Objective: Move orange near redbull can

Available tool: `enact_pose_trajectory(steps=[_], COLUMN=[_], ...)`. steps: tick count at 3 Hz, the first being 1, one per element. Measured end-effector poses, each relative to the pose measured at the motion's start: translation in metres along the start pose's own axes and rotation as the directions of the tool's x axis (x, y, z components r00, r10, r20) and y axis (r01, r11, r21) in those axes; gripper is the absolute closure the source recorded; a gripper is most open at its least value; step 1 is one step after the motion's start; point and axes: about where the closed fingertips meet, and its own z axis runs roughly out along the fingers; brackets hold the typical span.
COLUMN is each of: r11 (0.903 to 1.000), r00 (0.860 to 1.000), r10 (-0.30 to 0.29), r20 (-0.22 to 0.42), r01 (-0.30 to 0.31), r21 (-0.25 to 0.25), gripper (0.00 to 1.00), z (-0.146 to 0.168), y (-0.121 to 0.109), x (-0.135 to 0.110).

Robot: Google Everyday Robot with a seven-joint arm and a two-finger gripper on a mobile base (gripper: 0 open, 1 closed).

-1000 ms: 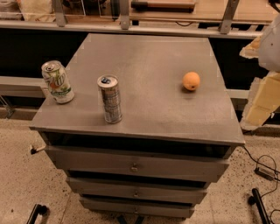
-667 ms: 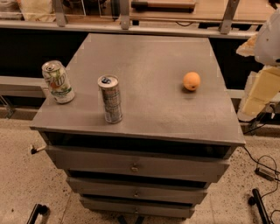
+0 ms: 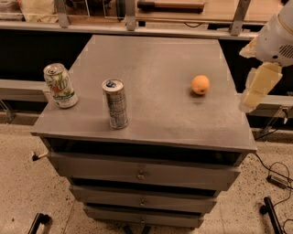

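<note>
The orange on the grey cabinet top is next for my gripper, which should go there and close on the orange's side (image 3: 204, 84) facing the white arm.
The orange (image 3: 200, 84) lies on the right part of the grey cabinet top (image 3: 155, 59). The redbull can (image 3: 115, 103) stands upright near the front left of the top, silver-grey with a blue tab. My right gripper hangs at the right edge of the camera view, beyond the cabinet's right side. It is to the right of the orange, apart from it, and holds nothing that I can see. My arm (image 3: 277, 34) reaches in from the upper right.
A shorter white-and-green soda can (image 3: 60, 85) stands at the left edge of the top, left of the redbull can. The cabinet has several drawers (image 3: 142, 173) below. A wooden shelf with metal posts (image 3: 130, 13) runs behind. Cables (image 3: 274, 178) lie on the floor at right.
My right gripper and arm have moved a little to the left and back, closer to the cabinet's right side. The orange and both cans have not moved.
</note>
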Motion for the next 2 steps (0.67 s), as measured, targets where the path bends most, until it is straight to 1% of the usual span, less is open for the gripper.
enact_pose_trajectory(steps=[1, 2], r11=[0.9991, 0.9954], r00=[0.999, 0.997], r10=[0.011, 0.021], r20=[0.035, 0.068], r01=[-0.01, -0.015], r21=[-0.041, -0.095], gripper=[0.0, 0.0], z=[0.032, 0.075], y=[-0.024, -0.045], x=[-0.008, -0.021])
